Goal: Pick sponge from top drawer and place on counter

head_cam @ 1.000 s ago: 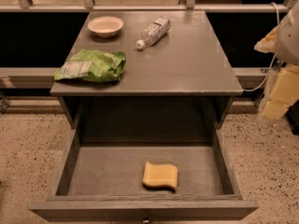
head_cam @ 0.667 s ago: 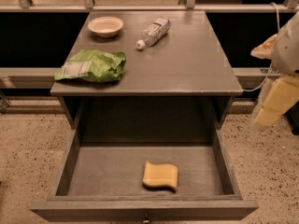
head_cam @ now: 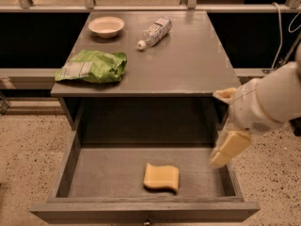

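I will close my gripper on the sponge's end (head_cam: 173, 178) that faces it now, down on the bottom of the open top drawer.
The sponge (head_cam: 161, 177), a pale yellow block with wavy edges, lies flat on the bottom of the open top drawer (head_cam: 106, 172), near its front middle. The counter (head_cam: 193, 62) is the grey cabinet top above the drawer. My gripper (head_cam: 217, 128) hangs at the right, over the drawer's right side wall and just below the counter's front right corner. Its yellowish fingers (head_cam: 230, 147) are spread apart and hold nothing. The gripper is to the right of the sponge and above it, apart from it.
On the counter lie a green bag (head_cam: 91, 66) at the front left, a pale bowl (head_cam: 106, 26) at the back left and a plastic bottle (head_cam: 154, 32) on its side at the back middle. Speckled floor surrounds the cabinet. A railing runs behind it.
My gripper has moved left and down from beside the cabinet to the drawer's right side wall. The sponge and the things on the counter have not moved.
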